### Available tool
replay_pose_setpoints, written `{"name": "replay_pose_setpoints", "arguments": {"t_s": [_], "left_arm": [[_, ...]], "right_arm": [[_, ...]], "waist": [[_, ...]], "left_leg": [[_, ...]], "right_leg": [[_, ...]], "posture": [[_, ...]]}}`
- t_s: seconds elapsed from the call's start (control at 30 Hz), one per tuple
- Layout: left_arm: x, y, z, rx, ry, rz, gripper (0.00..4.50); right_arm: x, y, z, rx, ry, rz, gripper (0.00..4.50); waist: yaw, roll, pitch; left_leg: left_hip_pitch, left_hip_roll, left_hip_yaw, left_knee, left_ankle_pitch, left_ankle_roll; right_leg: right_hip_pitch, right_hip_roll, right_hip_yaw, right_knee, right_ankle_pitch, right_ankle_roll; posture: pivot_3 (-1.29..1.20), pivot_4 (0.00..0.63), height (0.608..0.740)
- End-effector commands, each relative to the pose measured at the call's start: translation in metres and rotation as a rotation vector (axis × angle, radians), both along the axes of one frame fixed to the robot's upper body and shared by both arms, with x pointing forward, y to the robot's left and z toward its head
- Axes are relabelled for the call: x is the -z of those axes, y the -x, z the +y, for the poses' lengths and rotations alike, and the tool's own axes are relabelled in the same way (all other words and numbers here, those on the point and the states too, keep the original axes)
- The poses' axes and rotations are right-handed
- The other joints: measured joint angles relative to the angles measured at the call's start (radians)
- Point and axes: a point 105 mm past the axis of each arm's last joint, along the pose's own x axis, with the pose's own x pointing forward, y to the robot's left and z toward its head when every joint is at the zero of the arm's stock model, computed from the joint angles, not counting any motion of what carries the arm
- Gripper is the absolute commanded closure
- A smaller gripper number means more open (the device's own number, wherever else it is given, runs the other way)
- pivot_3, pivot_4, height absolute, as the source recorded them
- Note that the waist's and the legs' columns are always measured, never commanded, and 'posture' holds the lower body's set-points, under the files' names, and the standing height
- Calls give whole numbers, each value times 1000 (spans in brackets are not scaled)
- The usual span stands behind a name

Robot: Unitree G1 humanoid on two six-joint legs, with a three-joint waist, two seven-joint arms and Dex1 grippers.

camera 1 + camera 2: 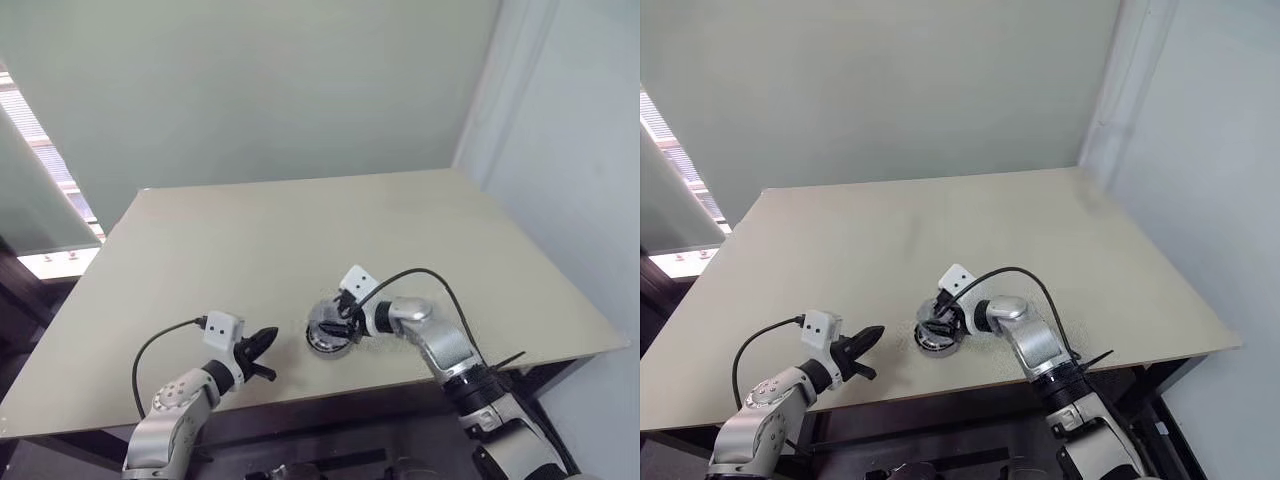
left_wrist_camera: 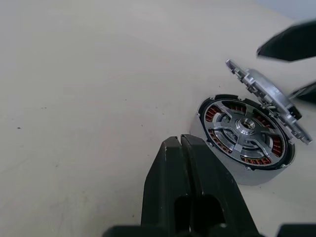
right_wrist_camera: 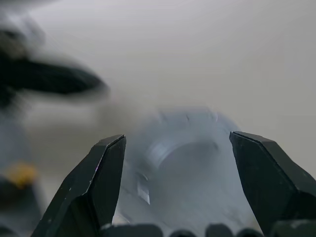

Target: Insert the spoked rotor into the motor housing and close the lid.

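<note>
The lid is tilting steeply over the motor housing's rim, so with my right gripper I will lay the lid flat on the housing and grip its raised centre (image 2: 269,85) before closing it.
The motor housing (image 2: 216,114), a round disc with copper windings, lies on the table near its front edge. The spoked rotor (image 2: 245,126) sits inside it, silver with a central hub. The grey lid (image 2: 269,95) is tilted steeply over the housing's rim on the side away from my left gripper, its lower edge close to that rim. My right gripper (image 1: 341,316) is open around the lid, one black finger (image 2: 290,42) on each side. In the right wrist view, the lid (image 3: 185,163) lies between the spread fingers. My left gripper (image 1: 268,341) is shut and empty, a short way left of the housing.
The beige table (image 1: 300,230) stretches wide and bare behind the housing. Its front edge runs just below both grippers. A pale wall stands behind the table and a window strip lies at far left.
</note>
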Motion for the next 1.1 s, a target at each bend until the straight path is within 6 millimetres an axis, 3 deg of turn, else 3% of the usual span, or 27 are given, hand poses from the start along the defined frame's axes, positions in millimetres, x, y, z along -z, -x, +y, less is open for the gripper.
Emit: {"name": "replay_pose_setpoints", "arguments": {"t_s": [0.03, 0.13, 0.23, 0.37, 0.57, 0.67, 0.83, 1.1], "left_arm": [[-16, -4, 3, -5, -15, -70, 4500], [-16, -4, 2, -2, -15, -69, 4500], [-16, -4, 1, 3, -16, -69, 4500], [-18, -5, 0, 9, -18, -74, 4500], [-19, -6, -2, 19, -21, -75, 4500], [-19, -6, -2, 22, -24, -74, 4500], [-19, -5, -4, 32, -30, -70, 4500], [-21, -3, -5, 37, -38, -72, 4500]], "right_arm": [[-27, -7, -9, 17, -229, 13, 824], [-34, -10, -16, 32, -301, -17, 824], [-26, -6, -19, -1, -253, -27, 824], [-10, 9, -17, -98, -137, -34, 21], [-3, 19, -15, -163, -114, -74, 21], [0, 17, -16, -151, -107, -81, 21], [3, -6, -20, -17, -111, -118, 21], [20, -12, -17, -39, -32, -92, 21]], "waist": [[0, 0, 0], [0, 0, 0], [0, 0, 0], [0, 0, 0], [0, 0, 0], [0, 0, 0], [0, 0, 0], [0, 0, 0]], "left_leg": [[0, 0, 0, 0, 0, 0], [0, 0, 0, 0, 0, 0], [0, 0, 1, 0, 0, 0], [0, 0, 1, 0, 0, 0], [0, 0, 2, 0, 0, 0], [1, 0, 2, 1, 0, 0], [1, 0, 2, 1, 0, 0], [1, 0, 2, 1, 0, 0]], "right_leg": [[0, 0, 0, 0, 0, 0], [1, 0, 0, 0, 0, 0], [0, 0, 1, 0, 0, 0], [0, 0, 1, 0, 0, 0], [0, 0, 2, 1, 0, 0], [0, 0, 2, 1, 0, 0], [0, 1, 2, 1, 0, 0], [0, 1, 4, 2, 0, 0]], "posture": [[0, 0, 740], [0, 0, 740], [0, 0, 740], [0, 0, 740], [0, 0, 740], [0, 0, 740], [0, 0, 740], [0, 0, 740]]}}
